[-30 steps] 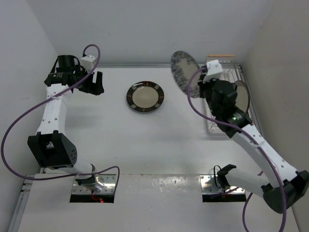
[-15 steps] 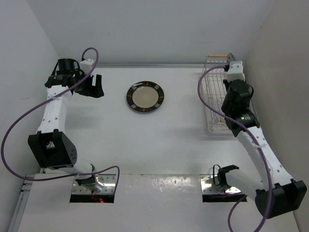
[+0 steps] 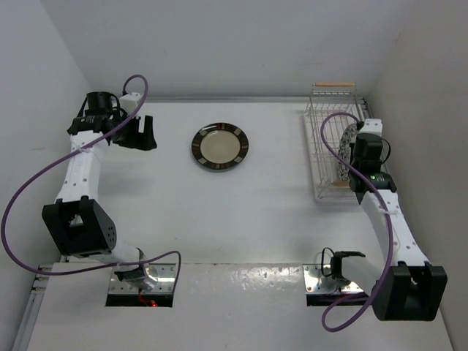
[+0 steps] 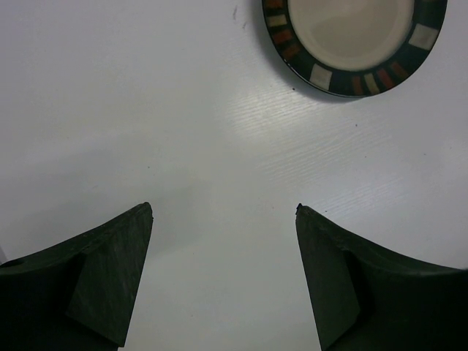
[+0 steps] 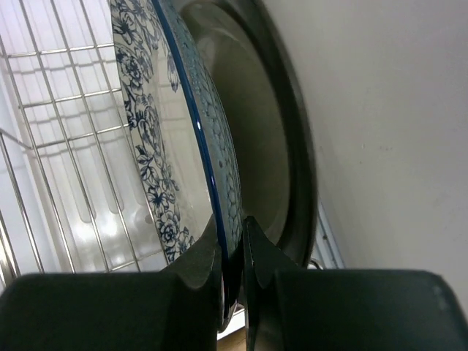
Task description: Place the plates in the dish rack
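I need to release the blue-and-white plate, now held on edge inside the rack, with my right gripper on edge in the rack point(image 3: 340, 153) beside the grey-rimmed cream plate.
My right gripper point(image 5: 232, 241) is shut on the rim of the blue-and-white plate point(image 5: 157, 131). It holds the plate on edge inside the white wire dish rack point(image 5: 66, 95). The larger cream plate with a grey rim point(image 5: 256, 139) stands on edge right behind it. From above, the blue-and-white plate point(image 3: 345, 150) shows edge-on in the rack point(image 3: 322, 117) beside my right gripper point(image 3: 354, 155). The cream plate with a dark striped rim point(image 3: 220, 146) lies flat mid-table and also shows in the left wrist view point(image 4: 351, 29). My left gripper point(image 3: 137, 131) is open and empty, left of that plate.
The rack has a wooden handle bar point(image 3: 333, 85) at its far end and sits in the back right corner against the side wall point(image 5: 380, 110). Bare white table point(image 4: 219, 131) lies under my left gripper point(image 4: 223, 212).
My right arm swung the blue-and-white plate from above the rack's left side to the right and down into the rack, on edge. The left arm barely moved.
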{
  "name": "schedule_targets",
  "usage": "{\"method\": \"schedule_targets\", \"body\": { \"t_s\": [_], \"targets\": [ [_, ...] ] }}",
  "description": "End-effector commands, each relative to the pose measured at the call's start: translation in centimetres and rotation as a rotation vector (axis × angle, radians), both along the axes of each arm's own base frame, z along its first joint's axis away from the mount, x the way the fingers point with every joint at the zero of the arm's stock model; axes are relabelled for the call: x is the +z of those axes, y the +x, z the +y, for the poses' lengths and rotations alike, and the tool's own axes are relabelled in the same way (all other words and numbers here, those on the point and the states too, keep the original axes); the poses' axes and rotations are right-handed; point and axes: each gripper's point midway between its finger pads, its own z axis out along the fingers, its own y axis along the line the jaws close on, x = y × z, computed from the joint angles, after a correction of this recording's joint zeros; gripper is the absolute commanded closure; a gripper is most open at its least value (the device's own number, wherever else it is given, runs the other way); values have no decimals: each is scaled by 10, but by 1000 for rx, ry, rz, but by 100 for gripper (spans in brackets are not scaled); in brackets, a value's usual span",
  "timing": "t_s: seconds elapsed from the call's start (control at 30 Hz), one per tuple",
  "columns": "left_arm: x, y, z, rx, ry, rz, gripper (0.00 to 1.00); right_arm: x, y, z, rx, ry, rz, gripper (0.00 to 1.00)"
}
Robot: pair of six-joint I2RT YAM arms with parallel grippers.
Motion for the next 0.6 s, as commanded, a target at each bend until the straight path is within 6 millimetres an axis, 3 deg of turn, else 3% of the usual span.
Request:
{"method": "schedule_targets", "body": {
  "t_s": [0.0,0.33,0.4,0.57],
  "targets": [
    [14,-1,1,10,-12,-43,17,43,15,3,-26,113,-236,100],
    [4,2,4,13,-24,-17,17,24,17,16,69,131,-201,100],
    [4,2,4,13,-24,-17,17,31,17,15,94,94,-225,100],
    [1,3,4,13,-26,-7,17,83,19,2,94,-44,-328,100]
  ]
}}
